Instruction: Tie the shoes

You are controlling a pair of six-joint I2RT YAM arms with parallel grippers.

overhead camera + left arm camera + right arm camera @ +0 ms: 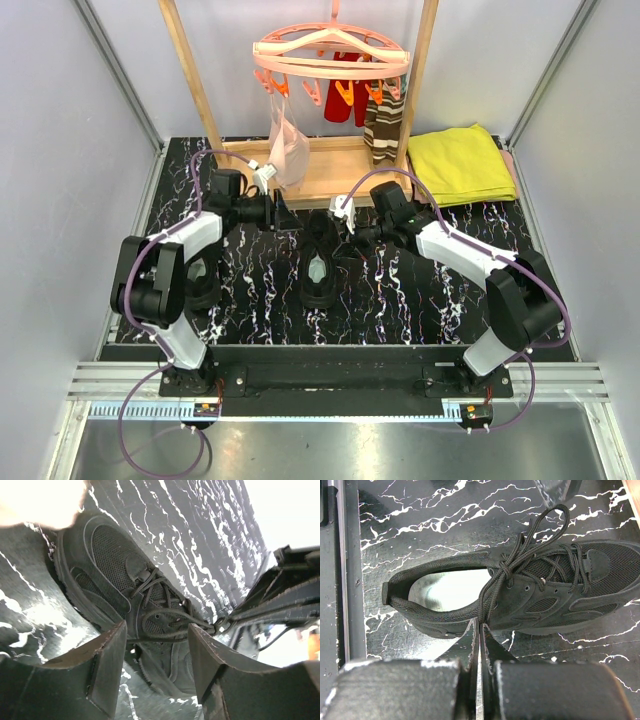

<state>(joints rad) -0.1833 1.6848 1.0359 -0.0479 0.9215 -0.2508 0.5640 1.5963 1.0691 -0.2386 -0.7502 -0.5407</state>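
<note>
The shoe's lace loop sits just past my left gripper's open fingers; it should pinch the loop's bend (144, 625) before both grippers tighten the knot.
A black shoe (320, 265) with a pale insole lies mid-table, toe pointing away from the arm bases. It also shows in the right wrist view (540, 595) and the left wrist view (115, 565). Its laces are crossed into a knot (506, 571), with one loop (555, 517) lying loose. My right gripper (480, 624) is shut on a lace strand by the shoe's collar, at the shoe's right side (352, 237). My left gripper (156, 650) is open by the shoe's far left (285, 215), and a thin lace (155, 641) runs across its gap. A second dark shoe (200, 285) lies partly hidden under the left arm.
A wooden rack (330, 165) stands at the back, with a pink clip hanger (330, 55) holding a pink cloth (290, 145), red items and striped brown socks (383, 125). A yellow towel (462, 165) lies at the back right. Grey walls close both sides.
</note>
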